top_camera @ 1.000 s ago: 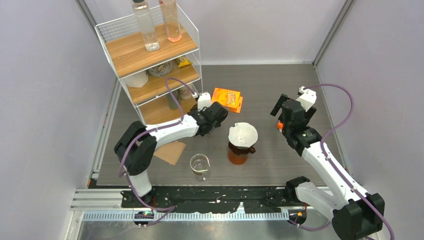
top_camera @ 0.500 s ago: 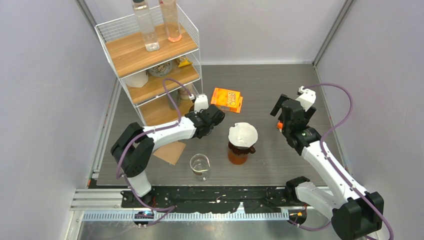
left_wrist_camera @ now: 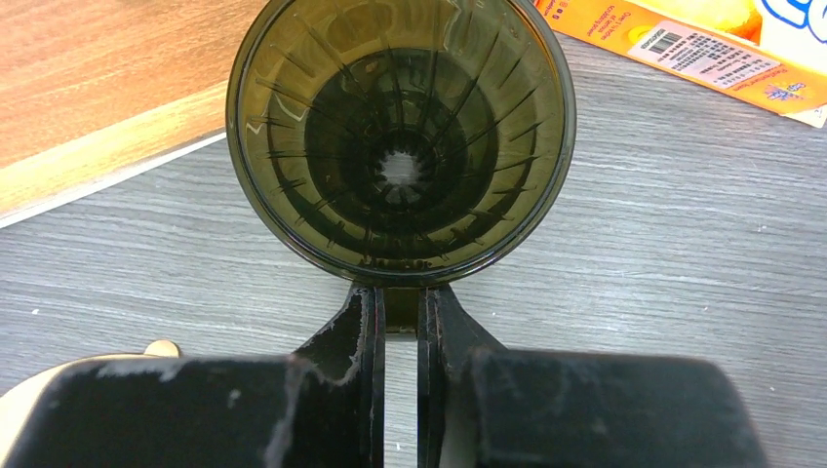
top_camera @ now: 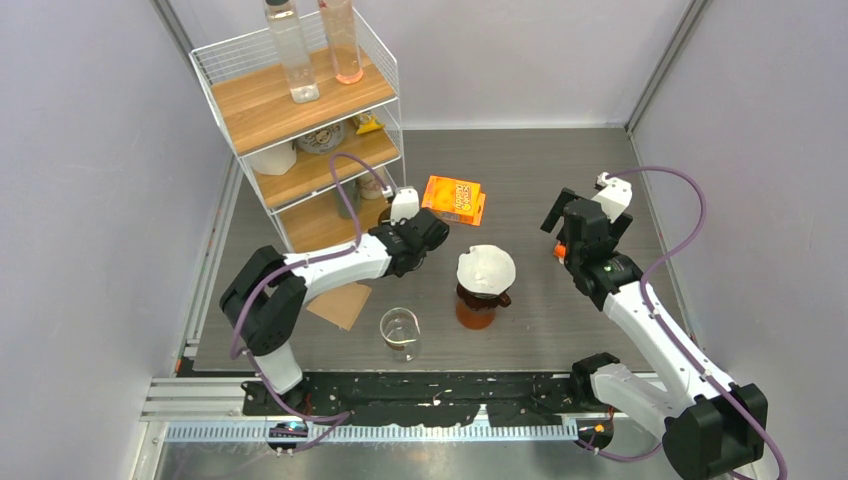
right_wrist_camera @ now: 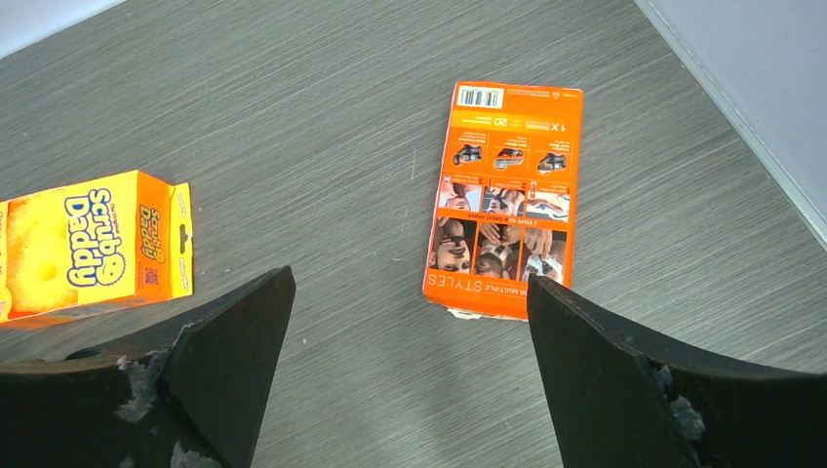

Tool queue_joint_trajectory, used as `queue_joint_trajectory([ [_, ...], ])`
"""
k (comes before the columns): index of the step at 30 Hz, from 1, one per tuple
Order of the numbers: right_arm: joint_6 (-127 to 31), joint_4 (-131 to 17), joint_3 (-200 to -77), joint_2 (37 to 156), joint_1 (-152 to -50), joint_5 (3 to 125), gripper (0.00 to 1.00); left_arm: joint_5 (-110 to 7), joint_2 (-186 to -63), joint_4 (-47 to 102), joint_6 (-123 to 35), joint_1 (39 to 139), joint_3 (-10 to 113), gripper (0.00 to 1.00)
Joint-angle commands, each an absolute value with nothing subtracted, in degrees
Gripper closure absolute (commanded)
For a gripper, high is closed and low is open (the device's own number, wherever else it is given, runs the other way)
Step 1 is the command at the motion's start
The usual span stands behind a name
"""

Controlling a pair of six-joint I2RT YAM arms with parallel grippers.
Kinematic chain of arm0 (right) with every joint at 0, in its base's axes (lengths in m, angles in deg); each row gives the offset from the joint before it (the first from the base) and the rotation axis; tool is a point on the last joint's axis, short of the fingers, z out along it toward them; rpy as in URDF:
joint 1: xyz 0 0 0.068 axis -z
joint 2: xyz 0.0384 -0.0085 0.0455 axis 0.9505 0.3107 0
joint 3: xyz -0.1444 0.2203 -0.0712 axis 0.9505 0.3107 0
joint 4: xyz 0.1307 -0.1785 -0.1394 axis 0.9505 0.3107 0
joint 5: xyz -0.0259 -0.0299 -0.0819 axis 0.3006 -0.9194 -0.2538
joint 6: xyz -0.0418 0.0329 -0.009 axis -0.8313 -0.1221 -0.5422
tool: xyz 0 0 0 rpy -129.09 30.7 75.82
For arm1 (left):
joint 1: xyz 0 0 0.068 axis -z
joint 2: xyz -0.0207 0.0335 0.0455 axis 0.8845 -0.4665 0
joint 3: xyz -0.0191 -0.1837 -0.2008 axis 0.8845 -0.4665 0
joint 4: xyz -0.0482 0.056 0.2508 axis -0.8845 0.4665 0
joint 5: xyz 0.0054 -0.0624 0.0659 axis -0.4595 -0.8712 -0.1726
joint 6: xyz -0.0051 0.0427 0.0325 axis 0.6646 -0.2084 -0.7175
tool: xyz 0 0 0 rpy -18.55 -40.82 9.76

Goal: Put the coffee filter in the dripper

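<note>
Next, I release the dripper from my left gripper on the rim of the glass beaker [top_camera: 408,313]. The dripper is now between the shelf and an orange box.
In the left wrist view a dark, see-through dripper [left_wrist_camera: 400,136] stands mouth up and empty, its ribs and centre hole showing. My left gripper [left_wrist_camera: 400,300] is shut on its small handle [left_wrist_camera: 400,314], which fills the narrow gap between the fingers. Seen from the top camera, the left gripper [top_camera: 425,233] covers the dripper, between the shelf and an orange box. A white cone-shaped coffee filter [top_camera: 486,267] sits open on an amber glass server [top_camera: 477,306] to its right. My right gripper [top_camera: 573,238] [right_wrist_camera: 410,292] hangs open over an orange box.
A wire shelf [top_camera: 300,130] with bottles stands back left. A yellow-orange sponge box [top_camera: 455,198] [right_wrist_camera: 88,244] lies behind the left gripper, and another orange box [right_wrist_camera: 502,200] under the right one. A glass beaker [top_camera: 400,330] and a flat brown paper [top_camera: 340,303] lie near the front.
The left gripper's jaws have closed onto the dripper's handle, and the gripper has shifted slightly left. The right arm has not moved.
</note>
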State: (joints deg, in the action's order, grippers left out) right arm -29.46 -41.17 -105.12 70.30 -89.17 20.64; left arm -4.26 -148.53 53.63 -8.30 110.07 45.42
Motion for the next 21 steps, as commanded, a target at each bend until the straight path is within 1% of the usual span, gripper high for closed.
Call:
queue_joint_trajectory([
  [1,-30.03,-43.76,-105.43,70.05,-88.77,19.80,0.05,-1.06,-144.19,49.27,-11.05,109.55,44.90,1.00],
  [8,-31.16,-43.74,-105.82,70.41,-88.56,19.94,0.05,-4.02,-139.15,47.95,-15.13,110.25,43.61,1.00],
  [13,-31.43,-43.70,-105.44,69.86,-88.32,20.60,0.04,-3.09,-134.04,47.28,-19.28,113.03,42.37,1.00],
  [21,-31.32,-43.77,-104.79,68.07,-87.78,21.94,0.05,-7.98,-122.94,57.47,-20.79,116.01,41.25,1.00],
])
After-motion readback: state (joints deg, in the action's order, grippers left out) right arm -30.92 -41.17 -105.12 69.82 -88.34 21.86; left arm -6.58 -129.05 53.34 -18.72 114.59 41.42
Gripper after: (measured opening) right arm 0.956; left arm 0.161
